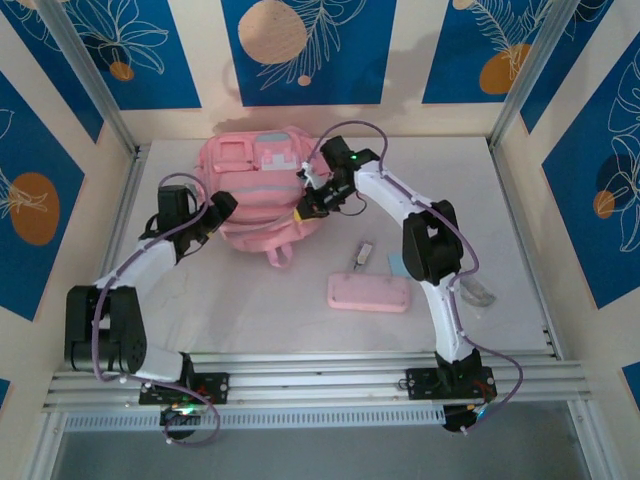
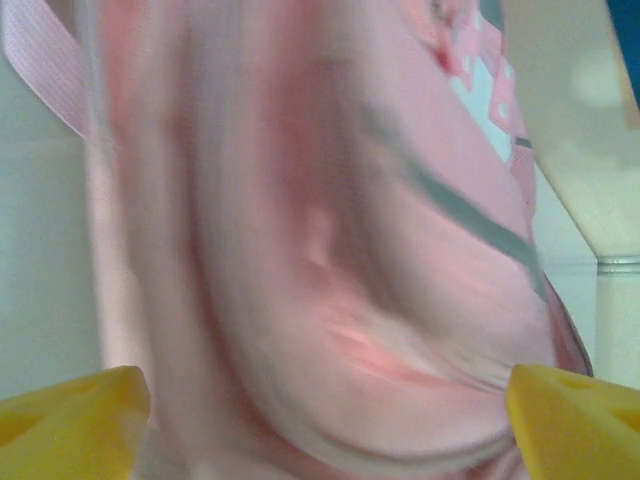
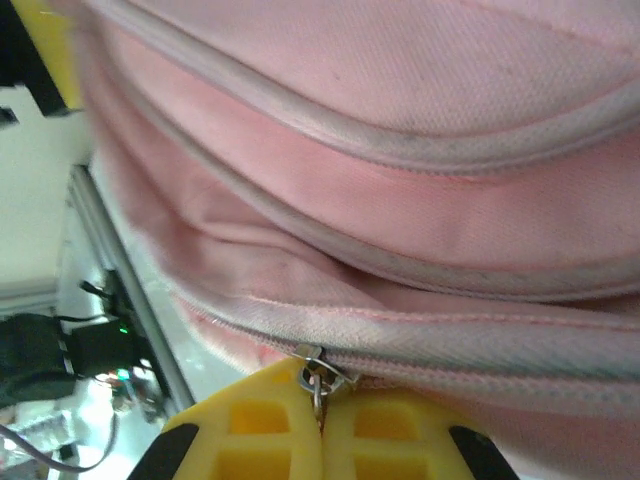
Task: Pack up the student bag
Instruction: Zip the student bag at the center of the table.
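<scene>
The bag's fabric bulges loose while my right gripper has the zipper pull, so next my left gripper pinches the bag's bottom edge [image 1: 240, 243] and holds it still.
The student bag [image 1: 258, 180], a soft pink backpack with pale trim, lies at the back middle of the table. My left gripper [image 1: 222, 206] is at its left side. In the left wrist view, which is blurred, that gripper [image 2: 320, 392] is open, its yellow fingertips [image 2: 80, 410] spread wide with pink bag fabric [image 2: 330, 250] bulging close in front of them. My right gripper [image 1: 303, 208] is at the bag's lower right edge. Its yellow fingers [image 3: 260, 430] are shut on the metal zipper pull [image 3: 318, 382] of a closed zip line [image 3: 480, 345].
A flat pink pencil case [image 1: 369, 292] lies in front of the bag, right of centre. A small pale object [image 1: 362, 255] and a light blue piece [image 1: 397, 266] lie just behind it. A clear item [image 1: 478, 293] rests by the right arm. Metal frame posts and walls bound the table.
</scene>
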Robot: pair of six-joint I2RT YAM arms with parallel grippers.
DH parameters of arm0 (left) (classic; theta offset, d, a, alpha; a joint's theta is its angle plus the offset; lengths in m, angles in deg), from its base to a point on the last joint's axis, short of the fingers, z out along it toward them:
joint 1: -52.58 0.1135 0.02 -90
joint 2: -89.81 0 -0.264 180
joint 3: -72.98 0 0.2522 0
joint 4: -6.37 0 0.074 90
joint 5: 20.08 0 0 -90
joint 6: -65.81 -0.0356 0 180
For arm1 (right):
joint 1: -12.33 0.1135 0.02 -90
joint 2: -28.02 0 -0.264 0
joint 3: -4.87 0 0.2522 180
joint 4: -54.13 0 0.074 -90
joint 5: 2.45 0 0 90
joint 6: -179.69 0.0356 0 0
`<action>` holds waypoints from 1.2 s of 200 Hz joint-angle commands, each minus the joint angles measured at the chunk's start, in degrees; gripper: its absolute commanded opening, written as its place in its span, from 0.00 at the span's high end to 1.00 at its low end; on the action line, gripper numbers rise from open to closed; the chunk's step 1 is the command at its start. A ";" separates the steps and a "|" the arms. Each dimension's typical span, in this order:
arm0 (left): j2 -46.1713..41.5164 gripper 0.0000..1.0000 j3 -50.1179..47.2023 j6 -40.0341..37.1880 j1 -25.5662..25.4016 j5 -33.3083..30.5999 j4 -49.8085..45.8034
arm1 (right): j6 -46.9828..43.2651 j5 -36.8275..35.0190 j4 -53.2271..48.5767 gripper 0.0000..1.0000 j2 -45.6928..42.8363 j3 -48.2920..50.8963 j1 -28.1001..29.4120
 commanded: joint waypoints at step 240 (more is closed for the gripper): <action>2.85 1.00 -17.05 28.66 -8.81 -12.33 27.82 | -14.72 -28.43 -11.40 1.00 -4.36 11.63 11.34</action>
